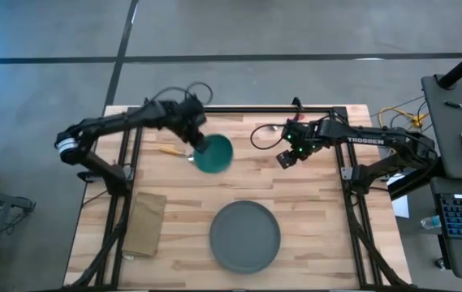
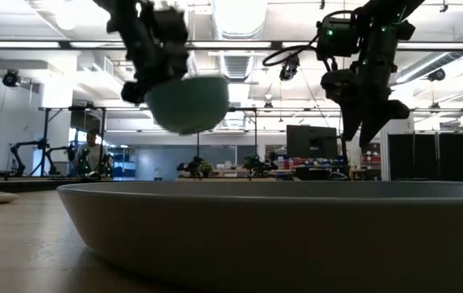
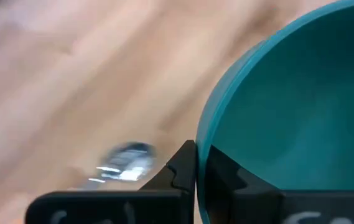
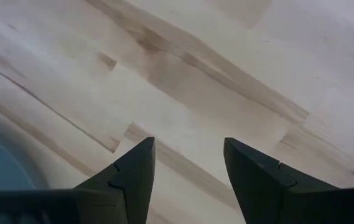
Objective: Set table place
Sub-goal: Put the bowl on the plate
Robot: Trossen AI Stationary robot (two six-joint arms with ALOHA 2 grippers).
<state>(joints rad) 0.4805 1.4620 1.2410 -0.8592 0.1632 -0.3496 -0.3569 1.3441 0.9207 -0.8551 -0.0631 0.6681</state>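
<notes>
My left gripper needs to set the teal bowl down on the middle of the grey plate point(image 1: 250, 236), where that gripper will let it go.
A teal bowl point(image 1: 214, 153) point(image 2: 187, 103) hangs in the air over the far middle of the table, carried by my left gripper point(image 1: 196, 146) point(image 3: 200, 154), which is shut on its rim. A grey plate point(image 1: 245, 236) point(image 2: 280, 228) rests flat on the table's near middle. A metal spoon with a yellowish handle point(image 1: 171, 150) point(image 3: 125, 165) lies on the wood just left of the bowl. My right gripper point(image 1: 286, 156) point(image 4: 189, 152) hovers open above bare wood to the right of the bowl, fingers pointing down, touching nothing. My left gripper pinches the bowl's rim point(image 3: 203, 163) on the side toward the table's left, one finger point(image 3: 180, 167) outside the wall and one finger point(image 3: 226, 171) inside the hollow. The bowl is lifted clear of the table and tilted, its bottom point(image 2: 190, 122) well above the wood.
A brown napkin point(image 1: 145, 224) lies flat near the table's left near corner. A small utensil point(image 1: 271, 128) sits by the far edge close to the right arm. Black rail frames run along both sides. Open wood lies between plate and bowl.
</notes>
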